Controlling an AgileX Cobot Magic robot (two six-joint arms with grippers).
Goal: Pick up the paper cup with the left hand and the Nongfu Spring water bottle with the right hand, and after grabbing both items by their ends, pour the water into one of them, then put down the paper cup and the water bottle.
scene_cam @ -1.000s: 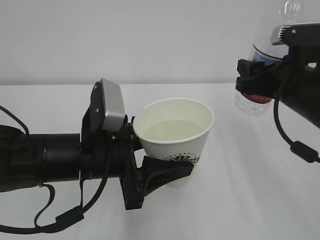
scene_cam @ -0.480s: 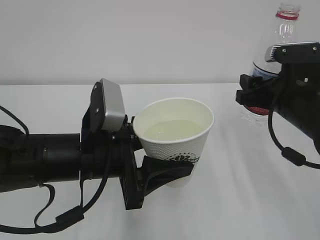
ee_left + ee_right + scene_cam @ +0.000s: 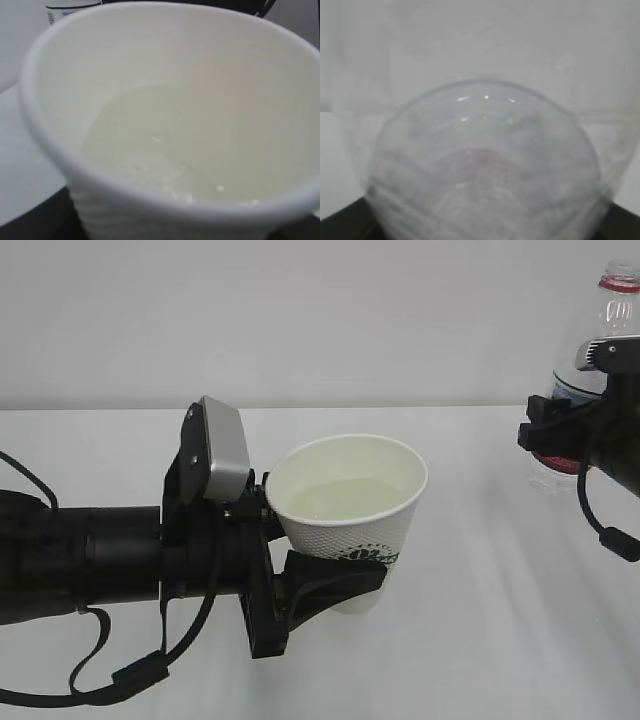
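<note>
Next, my right gripper lets go of the water bottle on the open white table [image 3: 510, 494], farther toward the wall than the paper cup.
The white paper cup [image 3: 352, 502] stands upright above the table with my left gripper [image 3: 345, 580] shut on its lower part. Pale water [image 3: 343, 498] pools inside it. In the left wrist view the cup [image 3: 175, 55] fills the frame, with the water [image 3: 150, 145] in its bottom. At the far right the Nongfu Spring water bottle [image 3: 598, 350] is upright with its red neck ring on top. My right gripper [image 3: 560, 436] is shut on its labelled lower half. The clear bottle [image 3: 485, 165] fills the right wrist view and leaves the fingers showing only at the bottom corners.
The white table [image 3: 480, 640] stretches under both arms, with a plain pale wall behind. My left arm's black body and cables [image 3: 90, 570] lie low across the left side. The bottle stands well to the right of the cup, apart from it.
My right arm has carried the bottle to the right, away from the cup, and lowered it. The left arm and cup have not moved.
</note>
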